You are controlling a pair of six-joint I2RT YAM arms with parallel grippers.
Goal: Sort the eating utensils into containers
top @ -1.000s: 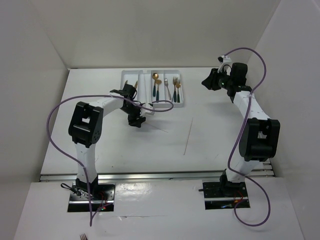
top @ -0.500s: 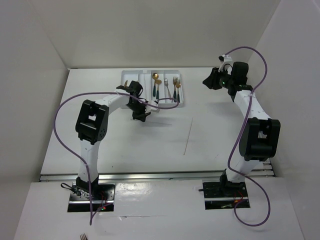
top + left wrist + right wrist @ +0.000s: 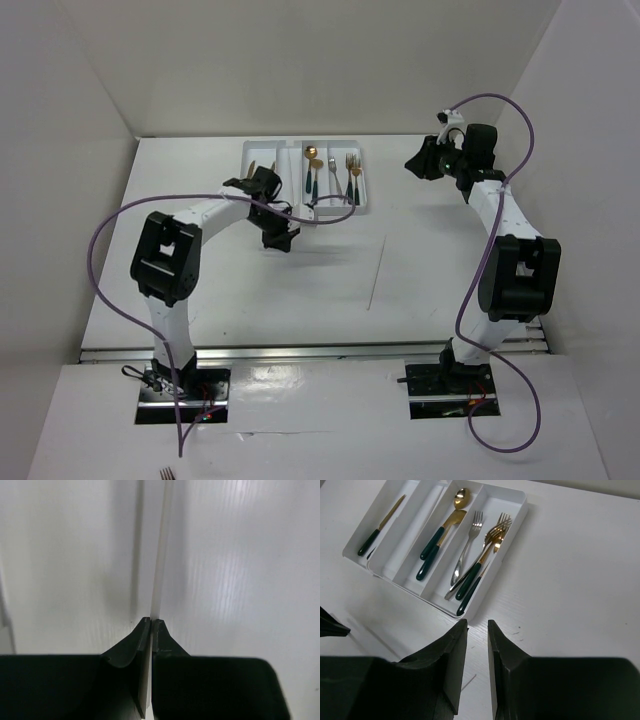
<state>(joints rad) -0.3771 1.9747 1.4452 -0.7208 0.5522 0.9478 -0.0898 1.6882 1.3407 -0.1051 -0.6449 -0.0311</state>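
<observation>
My left gripper should set the thin pale stick in the tray compartment (image 3: 287,178) between the gold knives and gold spoons.
In the left wrist view my left gripper (image 3: 151,621) is shut on a thin pale stick (image 3: 161,550), which runs straight out from the fingertips just over the white table. From above, that gripper (image 3: 279,237) sits just in front of the white tray (image 3: 300,143). Another pale stick (image 3: 376,272) lies on the table to its right. The tray's compartments (image 3: 519,502) hold a gold knife with a teal handle (image 3: 377,527), two gold spoons (image 3: 440,532), and several forks (image 3: 477,562). My right gripper (image 3: 476,623) hangs open and empty right of the tray.
White walls enclose the table on the left, back and right. A purple cable (image 3: 330,213) from the left arm loops over the tray's near edge. The right arm (image 3: 480,170) stands near the right wall.
My left gripper has shut on the pale stick, and the left arm's elbow has swung. The right arm has hardly moved.
</observation>
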